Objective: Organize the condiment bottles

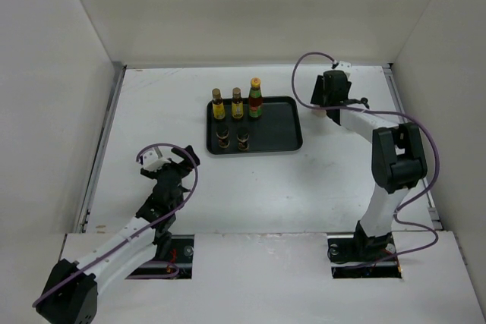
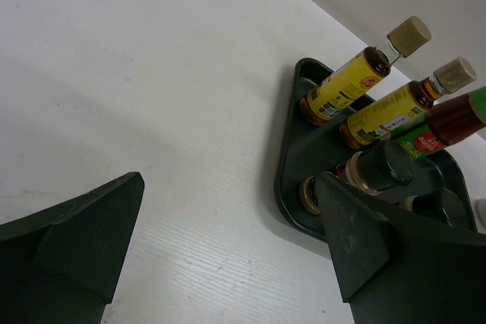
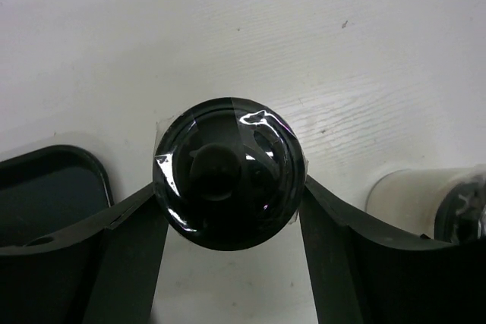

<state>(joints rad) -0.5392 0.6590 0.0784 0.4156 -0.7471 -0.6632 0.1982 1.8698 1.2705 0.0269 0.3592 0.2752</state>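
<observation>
Next, I let go of the black-topped shaker with my right gripper on the black tray's back corner (image 1: 280, 115), beside the tall red-sauce bottle.
A black tray (image 1: 285, 123) holds five bottles. Two yellow-labelled brown-capped bottles (image 1: 219, 104) (image 1: 237, 102) and the tall red-sauce bottle (image 1: 255, 98) stand along its back. Two short dark jars (image 1: 222, 137) (image 1: 243, 139) stand in front of them. My right gripper (image 1: 328, 105) is just right of the tray. In the right wrist view its fingers (image 3: 129, 225) press both sides of a black-topped shaker (image 3: 228, 165). The second cream shaker (image 3: 414, 199) stands beside it. My left gripper (image 1: 171, 166) is open and empty, left of the tray.
The left wrist view shows the tray's near corner (image 2: 292, 180) and the bottles (image 2: 342, 89) ahead on the right, with white table under my left gripper (image 2: 228, 252). White walls enclose the table on three sides.
</observation>
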